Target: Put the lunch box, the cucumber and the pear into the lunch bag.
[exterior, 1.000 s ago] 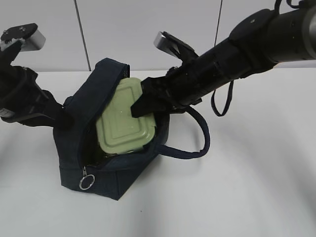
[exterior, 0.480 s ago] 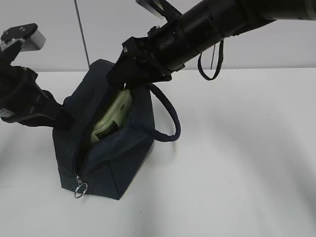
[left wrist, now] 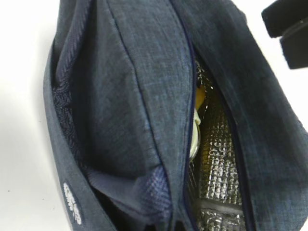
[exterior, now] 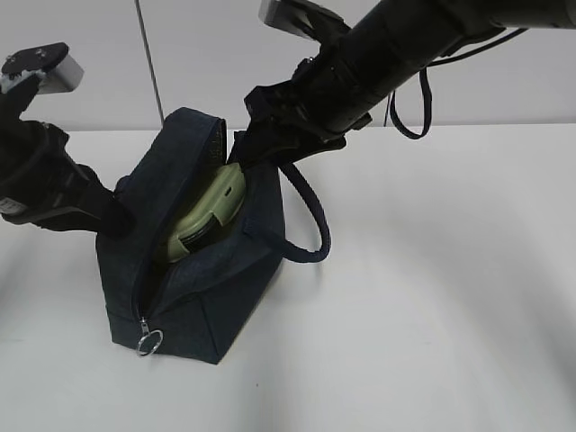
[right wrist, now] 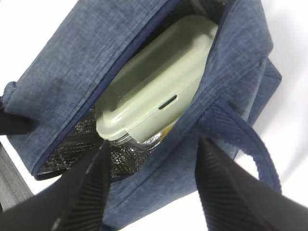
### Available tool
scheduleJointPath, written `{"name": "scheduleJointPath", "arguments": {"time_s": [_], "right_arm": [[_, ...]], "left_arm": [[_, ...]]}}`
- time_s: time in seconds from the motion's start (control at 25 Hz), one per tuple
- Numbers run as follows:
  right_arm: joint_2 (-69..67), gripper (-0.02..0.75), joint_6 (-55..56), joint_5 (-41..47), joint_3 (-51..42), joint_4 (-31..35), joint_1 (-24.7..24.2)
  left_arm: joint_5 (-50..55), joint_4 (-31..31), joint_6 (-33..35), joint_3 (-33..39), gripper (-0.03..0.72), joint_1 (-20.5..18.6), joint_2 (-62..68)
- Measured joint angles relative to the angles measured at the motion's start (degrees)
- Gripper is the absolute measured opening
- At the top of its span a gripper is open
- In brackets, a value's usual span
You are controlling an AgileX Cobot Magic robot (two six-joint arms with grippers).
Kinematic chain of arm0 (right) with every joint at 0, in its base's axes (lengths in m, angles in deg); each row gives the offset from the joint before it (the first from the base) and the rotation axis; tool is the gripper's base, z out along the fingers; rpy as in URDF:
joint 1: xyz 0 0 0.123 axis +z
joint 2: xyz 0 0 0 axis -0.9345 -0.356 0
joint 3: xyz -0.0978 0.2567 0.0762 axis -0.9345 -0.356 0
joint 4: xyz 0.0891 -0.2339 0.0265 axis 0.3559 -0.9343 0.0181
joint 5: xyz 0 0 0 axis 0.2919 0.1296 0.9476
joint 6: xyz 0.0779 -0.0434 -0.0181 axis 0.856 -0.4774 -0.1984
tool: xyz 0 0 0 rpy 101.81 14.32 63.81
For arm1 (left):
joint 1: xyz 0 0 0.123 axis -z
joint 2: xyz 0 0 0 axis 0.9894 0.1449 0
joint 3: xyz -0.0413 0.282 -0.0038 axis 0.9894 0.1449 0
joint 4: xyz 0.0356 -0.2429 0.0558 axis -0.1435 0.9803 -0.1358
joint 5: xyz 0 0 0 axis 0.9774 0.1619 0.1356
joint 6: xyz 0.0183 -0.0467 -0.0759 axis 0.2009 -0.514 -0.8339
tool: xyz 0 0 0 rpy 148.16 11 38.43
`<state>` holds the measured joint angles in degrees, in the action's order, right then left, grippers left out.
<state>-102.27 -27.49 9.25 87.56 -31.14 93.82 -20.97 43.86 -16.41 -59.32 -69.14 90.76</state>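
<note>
I see the lunch bag standing too far toward my left gripper's side, so I will grip its side (exterior: 264, 196) with my right gripper and shift it inward before taking the ring pull.
The navy lunch bag (exterior: 202, 279) stands open on the white table. The lunch box (exterior: 209, 211), sage-green lid showing, sits tilted on edge inside it; it also shows in the right wrist view (right wrist: 159, 91). A sliver of yellow-orange pear (left wrist: 198, 96) shows beside the silvery lining. The cucumber is hidden. My right gripper (exterior: 256, 144) hovers open and empty just above the bag's far end, its fingers (right wrist: 91, 192) spread over the bag's wall. My left gripper (exterior: 115, 211) holds the bag's left flap; its jaws are hidden by fabric.
The bag's padded loop handle (exterior: 310, 225) hangs out to the right. The metal ring pull (exterior: 149, 341) dangles at the near end of the zipper. A white wall stands close behind the table (exterior: 432, 297).
The right gripper has let go of the lunch box, which dropped from lying across the opening to standing on edge inside. The gripper has risen and opened. The left arm has not moved.
</note>
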Motion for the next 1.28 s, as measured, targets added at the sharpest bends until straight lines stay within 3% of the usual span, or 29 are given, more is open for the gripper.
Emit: {"name": "scheduleJointPath", "arguments": {"time_s": [0.16, 0.28, 0.4, 0.52, 0.68, 0.88, 1.28], "right_arm": [[-3.33, 0.428, 0.58, -1.13, 0.0, -0.2, 0.0], [-4.9, 0.355, 0.74, -2.07, 0.09, -0.2, 0.0], [-5.37, 0.119, 0.83, -1.95, 0.09, -0.64, 0.02], [-4.97, 0.02, 0.83, -1.17, 0.09, -1.01, 0.02], [-0.9, 0.01, 0.83, -2.79, -4.35, -1.24, 0.02], [8.81, 0.008, 0.24, -11.23, -16.99, -1.37, -0.26], [15.77, 0.017, -2.42, -8.57, -22.62, -2.75, -7.57]], "left_arm": [[0.06, 0.0, 0.0, 0.0, -0.015, 0.0, 0.0], [0.06, 0.0, 0.0, 0.0, -0.015, 0.0, 0.0], [0.08, 0.0, 0.0, 0.0, -0.015, 0.0, 0.0], [0.19, 0.0, 0.0, -0.15, -0.015, 0.0, 0.1], [2.61, 0.0, -0.05, -3.17, -0.015, 0.0, 1.99], [4.6, 0.1, -0.3, -7.57, -0.015, 0.8, 4.58], [1.6, 0.73, -3.82, -13.88, -0.008, 9.94, 10.69]]}}
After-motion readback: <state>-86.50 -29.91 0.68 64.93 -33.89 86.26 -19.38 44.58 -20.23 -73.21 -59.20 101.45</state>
